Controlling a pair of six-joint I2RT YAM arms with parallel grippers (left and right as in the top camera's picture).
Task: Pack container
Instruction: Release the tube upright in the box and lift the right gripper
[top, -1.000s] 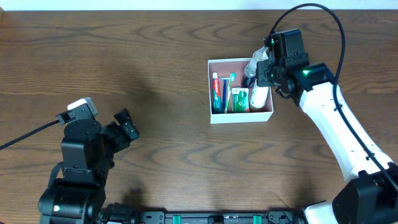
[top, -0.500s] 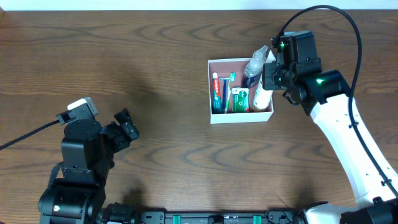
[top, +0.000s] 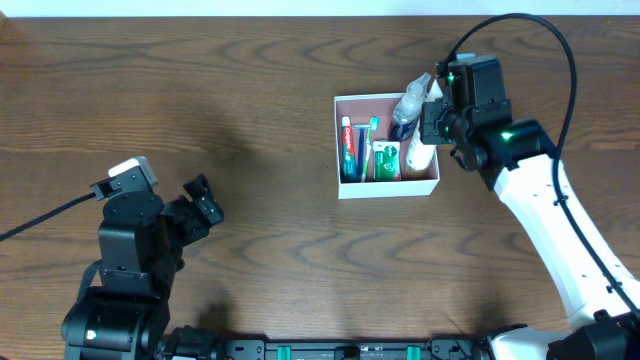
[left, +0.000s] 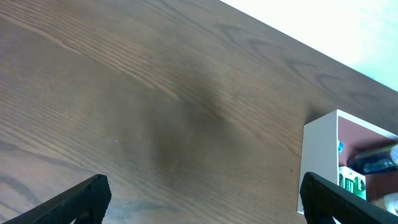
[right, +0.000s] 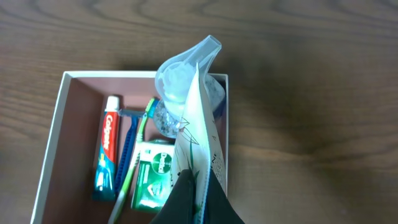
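Next, I let go of the white tube with my right gripper inside the container (top: 419, 163) (right: 195, 204), next to the green packet.
The container (top: 338, 150) is a shallow white-walled box with a pink inside, right of centre. It also shows in the right wrist view (right: 53, 143) and the left wrist view (left: 320, 162). In it lie a red toothpaste (right: 107, 152), a green toothbrush (right: 135, 155), a green packet (right: 154, 180) and a clear bottle with a dark blue base (right: 163, 118). My right gripper (right: 198, 180) is shut on a white tube (right: 199, 130), held over the container's right side (top: 418, 150). My left gripper (left: 202, 199) is open and empty, far to the left (top: 203, 205).
Brown wooden table (top: 250, 100) all around the container. The left arm's base (top: 125, 260) stands at the front left. A black cable (top: 540, 40) loops over the right arm at the back right.
My right wrist has swung a little to the right with the white tube, whose thin end now rises above the container's far wall. The left arm has not moved.
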